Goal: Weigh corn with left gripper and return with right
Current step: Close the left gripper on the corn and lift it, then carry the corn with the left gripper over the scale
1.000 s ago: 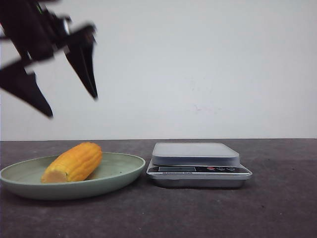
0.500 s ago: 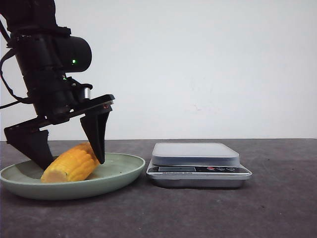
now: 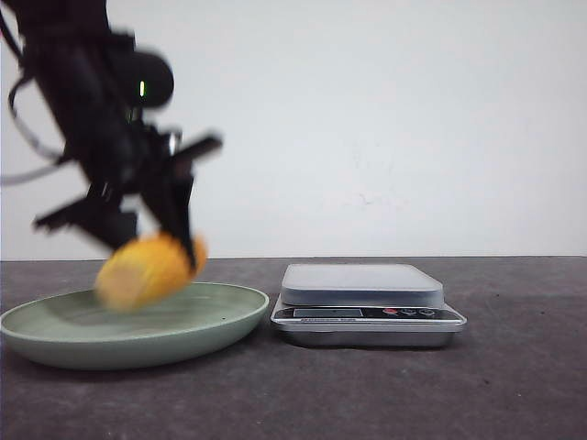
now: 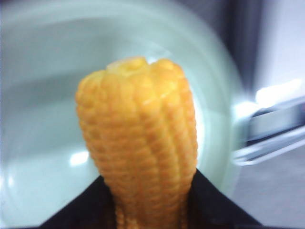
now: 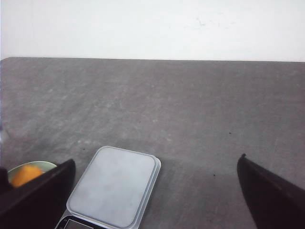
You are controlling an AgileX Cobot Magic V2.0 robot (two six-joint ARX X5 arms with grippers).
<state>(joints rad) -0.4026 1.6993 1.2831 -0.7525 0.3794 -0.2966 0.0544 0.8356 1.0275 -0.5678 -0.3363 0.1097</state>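
Observation:
My left gripper needs to set the corn down on the middle of the silver kitchen scale's platform [image 3: 364,279], and then the corn will be resting there.
My left gripper [image 3: 147,252] is shut on the corn [image 3: 147,270], a stubby yellow-orange cob, and holds it blurred just above the green plate [image 3: 220,321] at the left. In the left wrist view the corn [image 4: 140,138] stands between my black fingers [image 4: 214,200] over the plate [image 4: 38,119]. The silver kitchen scale [image 3: 362,289] sits to the right of the plate with nothing on its platform. My right gripper [image 5: 155,191] is open and empty, back from the scale [image 5: 114,186] and to its right; the corn [image 5: 24,174] shows small at one edge of the right wrist view.
The dark grey table [image 3: 514,385] stretches to the right of the scale. A white wall [image 3: 413,119] stands behind the table. The scale's display and buttons [image 3: 408,313] face the front.
My left gripper came down onto the plate, closed around the corn and has lifted it off the plate, moving up and slightly right. The scale has not moved.

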